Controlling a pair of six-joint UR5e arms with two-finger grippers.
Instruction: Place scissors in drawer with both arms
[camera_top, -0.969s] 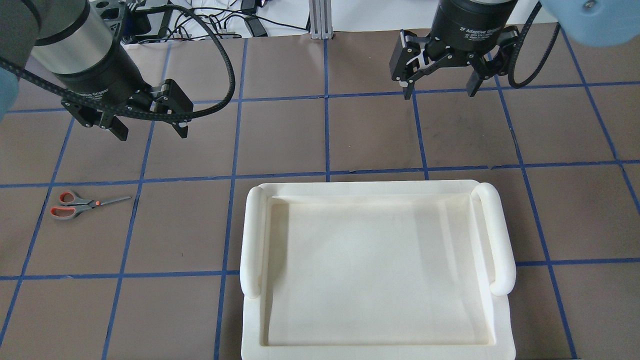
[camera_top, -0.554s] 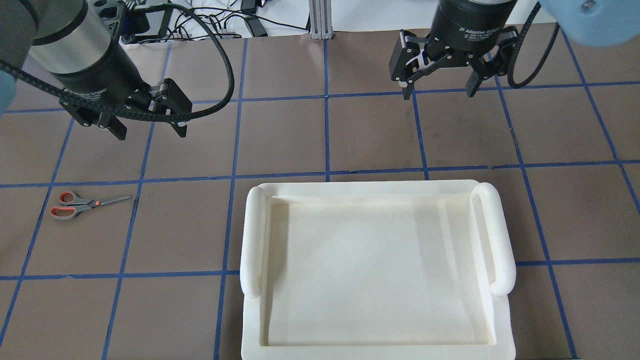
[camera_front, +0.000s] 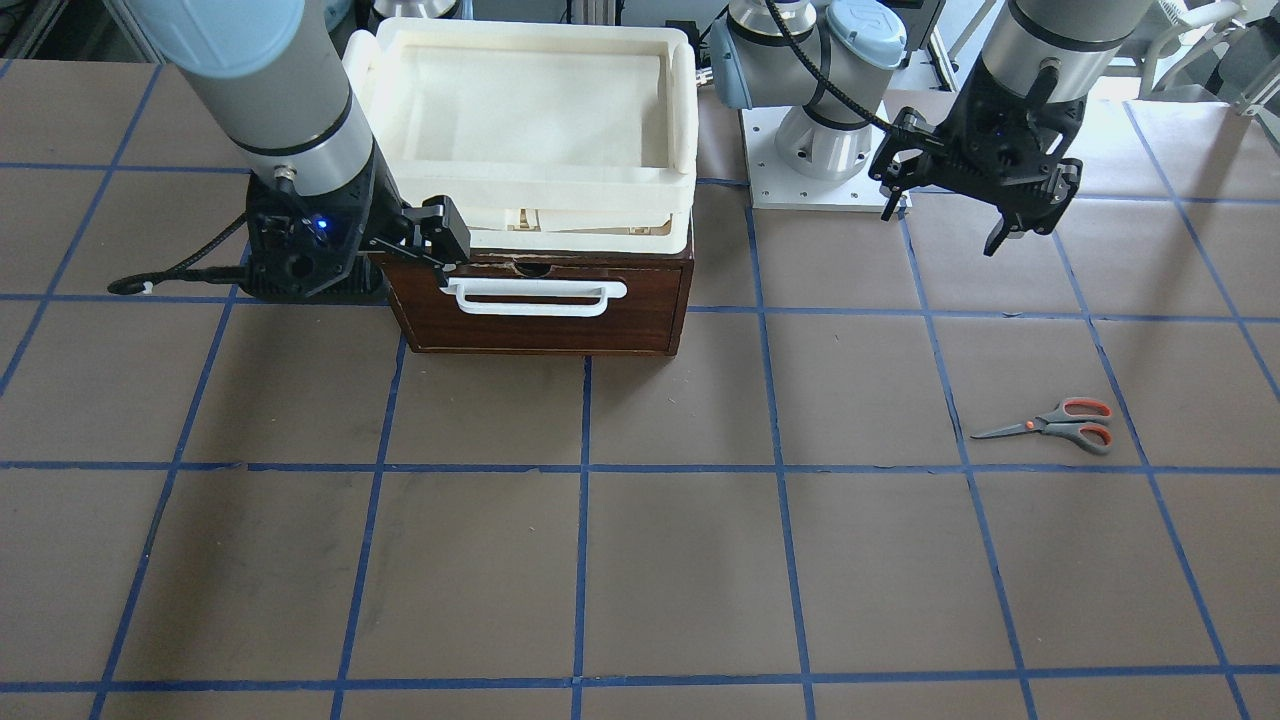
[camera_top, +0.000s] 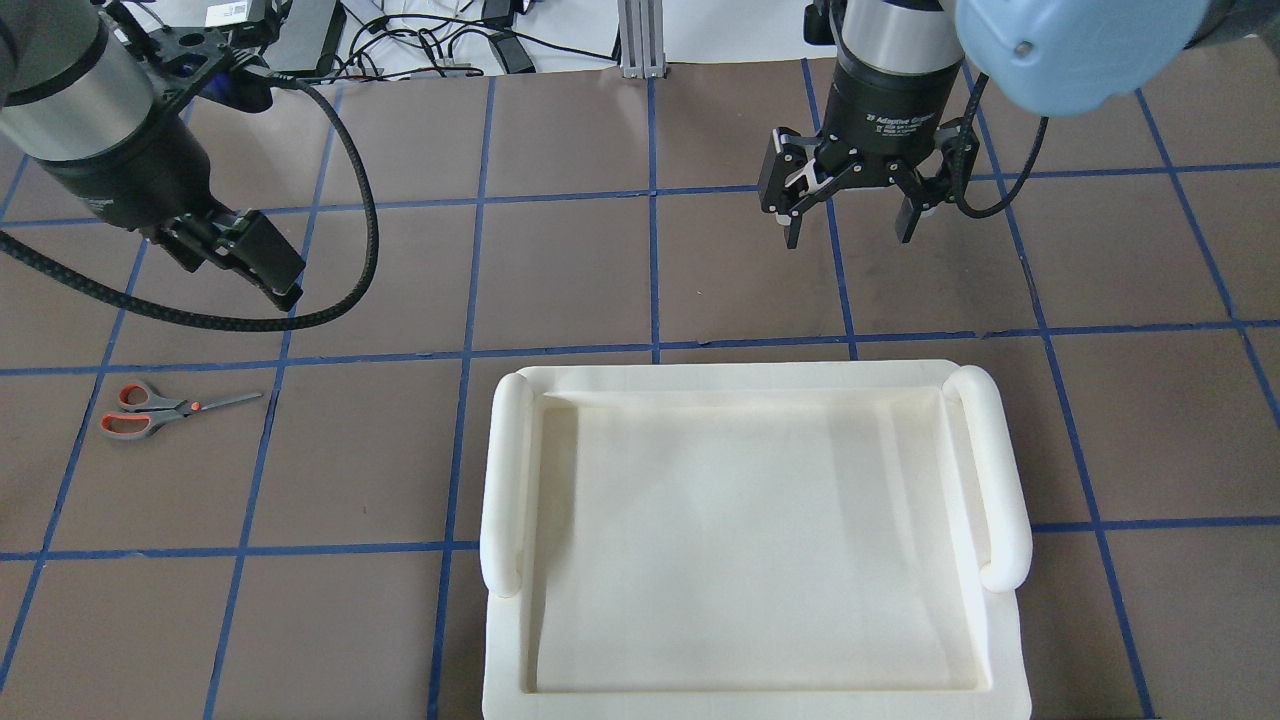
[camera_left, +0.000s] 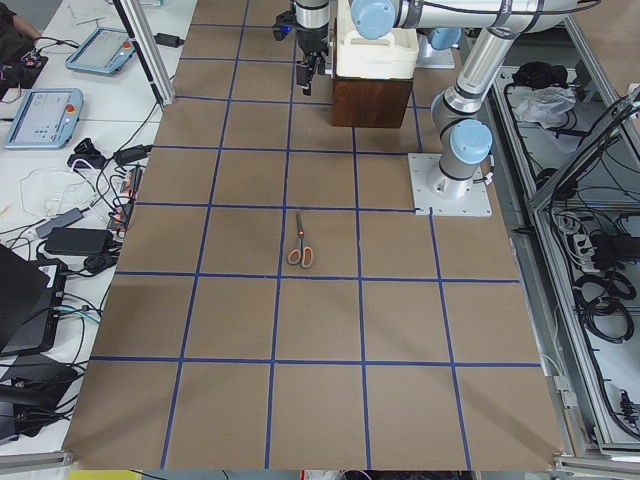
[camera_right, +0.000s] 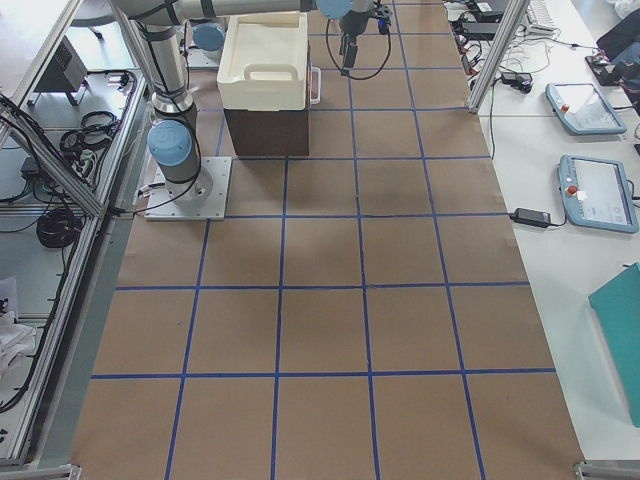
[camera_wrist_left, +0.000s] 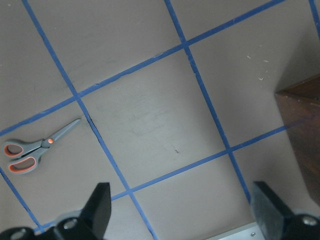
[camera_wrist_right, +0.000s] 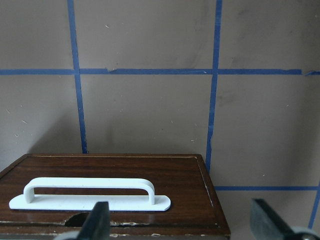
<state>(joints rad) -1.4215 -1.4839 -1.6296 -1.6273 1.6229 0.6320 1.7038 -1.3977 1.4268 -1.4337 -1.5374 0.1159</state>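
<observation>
I will next move my right gripper to the white handle's middle (camera_front: 534, 308) (camera_wrist_right: 90, 182) on the dark-brown drawer and close it there to pull the drawer open.
The scissors (camera_top: 165, 408) lie flat on the table at the left, also showing in the front view (camera_front: 1058, 425) and the left wrist view (camera_wrist_left: 35, 150). My left gripper (camera_top: 275, 283) hangs open and empty above the table, beyond the scissors and apart from them. The dark-brown drawer (camera_front: 540, 325) is closed under the tray, its white handle (camera_front: 535, 297) facing away from me. My right gripper (camera_top: 848, 225) is open and empty in front of the drawer. One finger (camera_front: 445, 238) is near the handle's end, and the handle shows in the right wrist view (camera_wrist_right: 90, 192).
A cream-white tray (camera_top: 1000, 470) sits on top of the drawer box and hides it from overhead. The table is brown with a blue tape grid. Cables and tablets lie beyond its far edge (camera_top: 450, 50).
My left gripper has turned about its wrist and shifted left, toward the scissors. My right gripper has moved down and closer to the drawer front. The scissors have not moved.
</observation>
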